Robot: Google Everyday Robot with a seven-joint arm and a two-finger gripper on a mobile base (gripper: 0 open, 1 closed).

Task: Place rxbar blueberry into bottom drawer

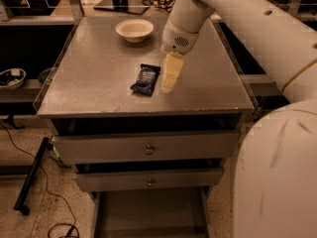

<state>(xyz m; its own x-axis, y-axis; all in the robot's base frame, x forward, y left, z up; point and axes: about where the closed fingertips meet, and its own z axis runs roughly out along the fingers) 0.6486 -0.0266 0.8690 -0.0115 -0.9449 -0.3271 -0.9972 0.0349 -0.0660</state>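
Note:
The robot's gripper should close on the middle (145, 79) of the rxbar blueberry, which is the small dark bar on the grey metal tabletop.
The rxbar blueberry (145, 79), a small dark flat bar with pale print, lies on the grey metal tabletop (99, 83) near its middle. My gripper (168, 81), cream-coloured, hangs from the white arm and points down just to the right of the bar, close to the tabletop and holding nothing. The bottom drawer (148, 214) is pulled out below the other two, and its flat floor and side rails show at the bottom of the view.
A cream round bowl (134, 29) sits at the back of the tabletop. Two grey drawers with small round knobs (149, 149) (150, 183) sit above the bottom one. My white body (277, 182) fills the right side. Cables and a dark bar lie on the floor at the left.

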